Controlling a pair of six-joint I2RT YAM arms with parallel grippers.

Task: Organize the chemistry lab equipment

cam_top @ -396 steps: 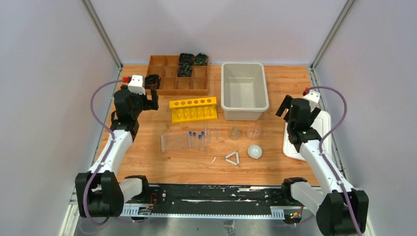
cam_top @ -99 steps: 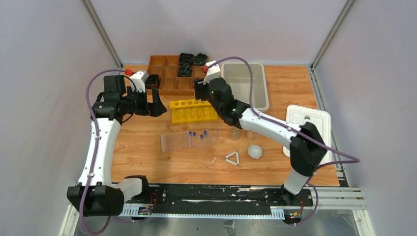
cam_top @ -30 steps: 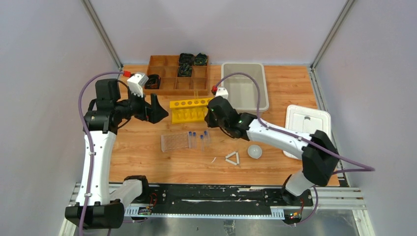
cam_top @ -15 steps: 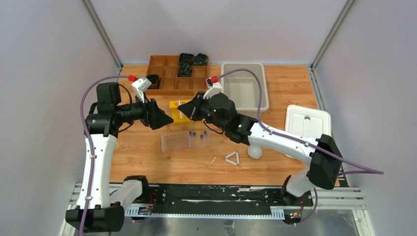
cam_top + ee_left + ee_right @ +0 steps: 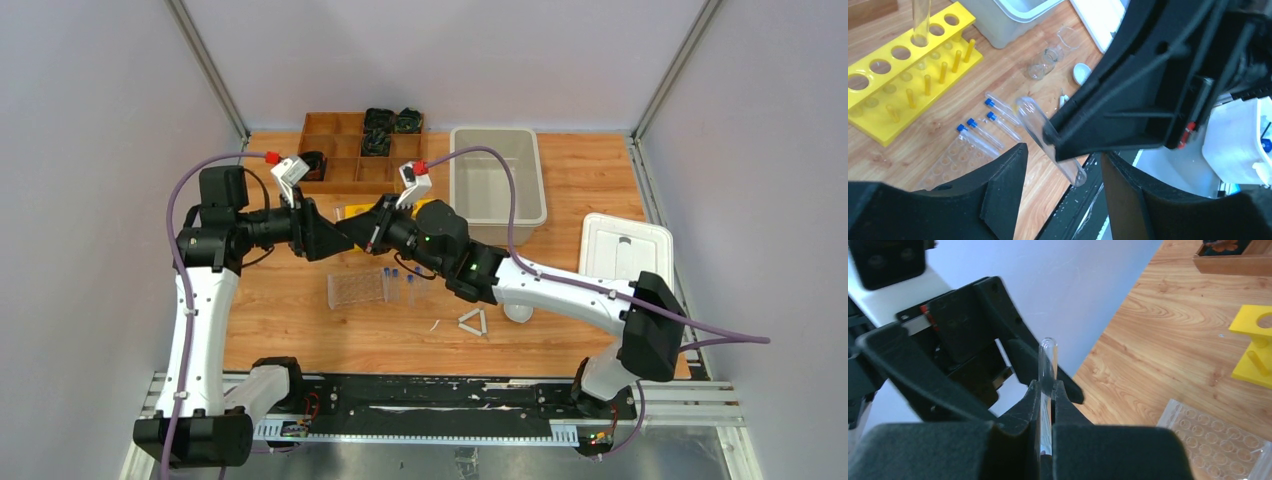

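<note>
The glass tube lies at a slant across my right gripper's fingers, so my left gripper will hold it while my right gripper takes its round end (image 5: 1048, 344) for the yellow rack.
My right gripper (image 5: 1047, 388) is shut on a thin clear glass tube (image 5: 1048, 357), held in the air above the table's left half. The same tube (image 5: 1035, 122) slants between the fingers (image 5: 1003, 180) of my left gripper (image 5: 1063, 152). Those jaws stand open on either side of it, with a gap on each side. In the top view the left gripper (image 5: 335, 232) and right gripper (image 5: 366, 232) meet tip to tip. Blue-capped tubes (image 5: 980, 132), two glass vessels (image 5: 1040, 65), a white dish (image 5: 1080, 72) and a white triangle (image 5: 473, 321) lie on the table.
A yellow rack (image 5: 908, 70) holds one upright glass tube (image 5: 920, 20). A clear well plate (image 5: 356, 288) lies beside the blue-capped tubes. The white bin (image 5: 497, 185) and the wooden tray (image 5: 350, 150) sit toward the back, the bin's lid at the right side.
The right gripper carried the glass tube up and to the left until it reached the left gripper. The left jaws have narrowed around the tube.
</note>
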